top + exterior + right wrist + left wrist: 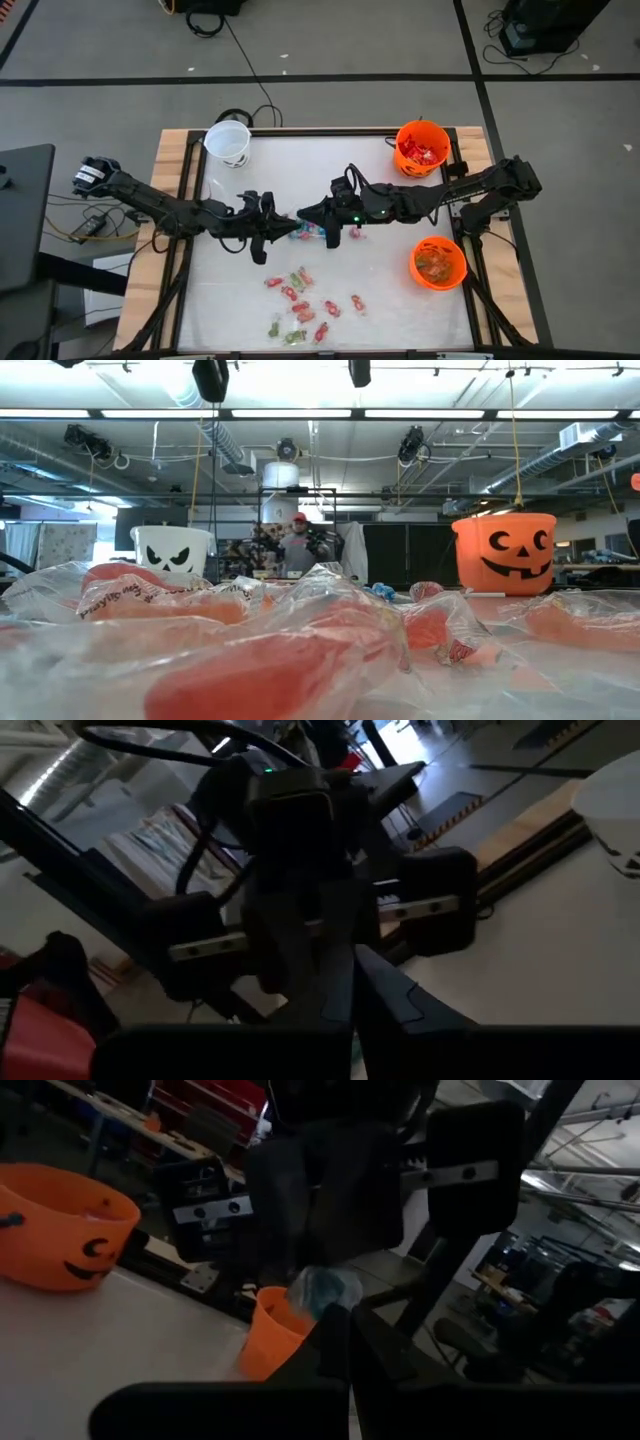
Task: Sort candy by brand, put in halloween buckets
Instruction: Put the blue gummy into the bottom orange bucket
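Note:
I will release the small candy from my right gripper on top of the candy in the near orange bucket [434,264].
My left gripper [283,229] and my right gripper [312,216] face each other tip to tip above the table's middle. In the left wrist view my left gripper [338,1320] is shut with a small candy in a bluish clear wrapper [322,1292] at its tip; from above, the blue and red between the two grippers is a pile of lollipops on the table. My right gripper [345,965] is shut, with the bluish-wrapped candy at its tip. Loose candy [300,300] lies near the table's near edge. The white bucket [228,142] stands at the far left, one orange bucket [421,148] far right, another orange bucket [438,262] near right. My left gripper pinches the bluish wrapper [318,1302] of the small candy between its two fingertips, coming level from the table's left. The candy sticks out beyond the tips toward the right gripper. The candy is held well clear of the table.
Both orange buckets hold candy; the far one [60,1230] shows a dark face. The low view looks past blurred wrapped sweets [300,650] to the white bucket [172,550] and an orange bucket [505,550]. A person [297,545] stands far behind the table. A wooden frame [170,200] borders the white tabletop.

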You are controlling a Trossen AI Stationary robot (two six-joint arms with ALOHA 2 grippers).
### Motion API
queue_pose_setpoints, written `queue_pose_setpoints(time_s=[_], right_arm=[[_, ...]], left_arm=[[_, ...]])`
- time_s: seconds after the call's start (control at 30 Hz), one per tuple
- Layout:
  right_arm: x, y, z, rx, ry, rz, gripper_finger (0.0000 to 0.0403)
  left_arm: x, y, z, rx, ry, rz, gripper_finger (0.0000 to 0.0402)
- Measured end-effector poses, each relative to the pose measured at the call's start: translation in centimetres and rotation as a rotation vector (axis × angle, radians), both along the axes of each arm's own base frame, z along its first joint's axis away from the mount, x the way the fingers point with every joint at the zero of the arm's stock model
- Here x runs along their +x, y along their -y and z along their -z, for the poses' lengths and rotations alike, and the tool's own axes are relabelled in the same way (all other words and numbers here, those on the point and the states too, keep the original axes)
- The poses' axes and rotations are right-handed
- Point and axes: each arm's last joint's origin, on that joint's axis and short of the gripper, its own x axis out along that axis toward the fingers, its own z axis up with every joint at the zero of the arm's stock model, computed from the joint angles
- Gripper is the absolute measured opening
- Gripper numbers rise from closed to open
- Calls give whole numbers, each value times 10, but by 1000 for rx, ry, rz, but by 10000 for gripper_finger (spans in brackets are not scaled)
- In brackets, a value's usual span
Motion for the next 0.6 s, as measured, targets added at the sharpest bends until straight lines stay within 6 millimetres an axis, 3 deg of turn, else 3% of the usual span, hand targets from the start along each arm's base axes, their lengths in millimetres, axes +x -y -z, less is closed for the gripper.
queue_pose_setpoints(time_s=[0.33, 0.47, 0.6], right_arm=[[-13, 2, -1, -10, -117, 4, 4], [-33, 6, -6, -38, -227, 27, 3], [-65, 10, -20, -52, -312, 54, 2]], left_arm=[[0, 0, -1, 9, 9, 19, 39], [-1, 0, -1, 8, 4, 24, 76], [-1, 1, 9, 44, -105, 54, 113]])
